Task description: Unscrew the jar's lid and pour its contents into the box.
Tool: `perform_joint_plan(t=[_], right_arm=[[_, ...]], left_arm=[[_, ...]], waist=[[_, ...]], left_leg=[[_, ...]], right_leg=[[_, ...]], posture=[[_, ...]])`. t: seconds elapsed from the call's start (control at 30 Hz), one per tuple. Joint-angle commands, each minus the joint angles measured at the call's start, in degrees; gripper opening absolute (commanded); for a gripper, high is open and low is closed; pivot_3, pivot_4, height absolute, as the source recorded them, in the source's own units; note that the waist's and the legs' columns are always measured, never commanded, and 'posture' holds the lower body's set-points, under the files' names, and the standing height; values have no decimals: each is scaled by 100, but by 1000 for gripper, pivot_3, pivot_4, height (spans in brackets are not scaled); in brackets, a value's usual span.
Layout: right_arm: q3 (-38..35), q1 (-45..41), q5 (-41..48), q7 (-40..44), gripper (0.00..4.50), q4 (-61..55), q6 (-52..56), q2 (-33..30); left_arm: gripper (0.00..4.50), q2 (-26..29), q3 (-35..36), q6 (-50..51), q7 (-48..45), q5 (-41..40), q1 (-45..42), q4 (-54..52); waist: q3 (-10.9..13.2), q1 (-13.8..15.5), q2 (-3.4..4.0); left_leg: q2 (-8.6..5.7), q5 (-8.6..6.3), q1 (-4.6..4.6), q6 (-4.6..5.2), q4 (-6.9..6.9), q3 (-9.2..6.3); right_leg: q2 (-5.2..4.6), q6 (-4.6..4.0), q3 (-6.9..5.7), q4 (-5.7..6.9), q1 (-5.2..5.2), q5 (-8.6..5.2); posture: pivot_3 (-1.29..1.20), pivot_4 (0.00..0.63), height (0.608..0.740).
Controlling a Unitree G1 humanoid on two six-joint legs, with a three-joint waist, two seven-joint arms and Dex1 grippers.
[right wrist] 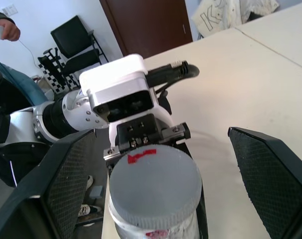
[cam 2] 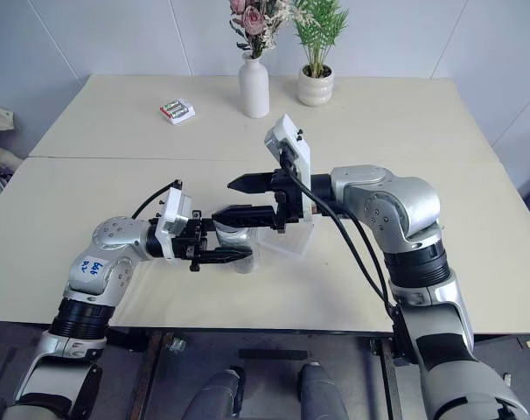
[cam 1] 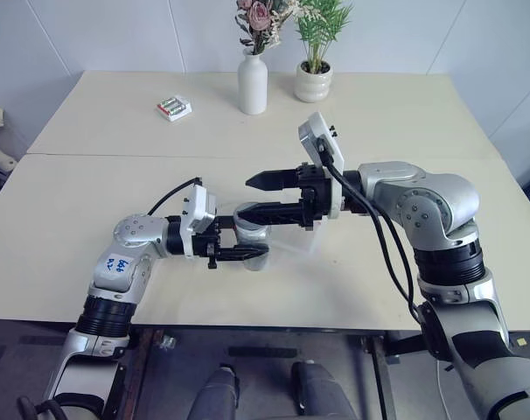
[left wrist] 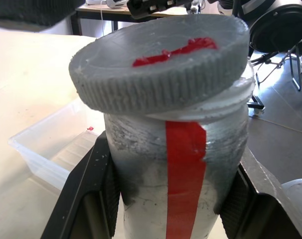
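My right gripper needs to take hold of the lid's ribbed edge (right wrist: 158,218) and lift it off before pouring, because the grey lid sits tilted and loose on the jar's neck.
My left gripper (cam 1: 250,252) is shut on the jar (left wrist: 181,174), a small clear jar with a red strip down its side, and holds it upright over the table. The grey lid (left wrist: 161,64) with a red mark sits slightly askew on the jar's neck. From the opposite side my right gripper (cam 1: 246,197) reaches in and stands open. Its pads (right wrist: 71,184) are wide apart on either side of the lid (right wrist: 155,186), clear of it. The clear box (cam 1: 306,238) lies on the table just right of the jar. The jar's cloudy wall hides the contents.
At the table's far side stand a white vase (cam 1: 253,83) with flowers and a small potted plant (cam 1: 313,80). A white pack of batteries (cam 1: 174,108) lies to their left. A person's hand (right wrist: 6,30) shows far off in the room.
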Motion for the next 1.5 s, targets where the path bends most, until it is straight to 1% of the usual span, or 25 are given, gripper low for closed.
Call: perform_joint_plan(t=[0.03,0.3,0.87,0.9,0.93,0.97,1.03,1.23,1.5], right_arm=[[71,-66,-1,63,4474,-177,-19,-63],[212,-50,-129,94,4474,-42,-113,-29],[288,41,-89,211,4474,-73,-115,66],[277,52,-78,209,4106,-74,-115,80],[269,60,-72,208,3945,-74,-114,91],[268,69,-72,211,3656,-78,-119,98],[273,88,-92,203,2979,-84,-142,115],[91,69,29,160,2979,-94,-177,236],[-707,-45,763,35,2979,-88,-75,579]], left_arm=[[2118,6,62,-38,8,-99,-28,-247],[2118,11,55,-20,18,-105,-38,-260],[2118,32,68,-6,33,-108,-50,-271],[2118,33,66,-7,33,-106,-49,-272],[2118,33,65,-8,33,-105,-49,-273],[2118,33,65,-7,33,-106,-50,-273],[2118,32,69,-8,37,-106,-53,-273],[2118,40,76,0,42,-110,-48,-285],[2118,45,76,24,60,-116,-18,-332]], waist=[[0,2,0],[0,5,0],[0,6,0],[0,6,0],[0,5,0],[0,5,0],[0,5,0],[0,4,0],[0,6,0]], left_leg=[[0,0,0,0,0,0],[-1,0,0,0,0,0],[-1,0,0,0,0,0],[-1,0,0,0,0,0],[-1,0,0,0,0,0],[-2,0,0,0,0,0],[-1,0,0,0,0,0],[-1,0,0,0,0,0],[-1,0,0,0,0,-1]], right_leg=[[1,0,0,0,0,0],[-1,0,0,-1,0,0],[0,0,0,-1,0,0],[0,0,0,-1,0,0],[0,0,0,-1,0,0],[-1,0,0,-1,0,0],[-1,0,0,-1,0,0],[-1,0,0,-1,0,0],[-1,0,0,-1,1,0]], posture=[[0,150,740],[0,150,740],[0,150,740],[0,150,740],[0,150,740],[0,150,740],[0,150,740],[0,150,740],[0,150,740]])
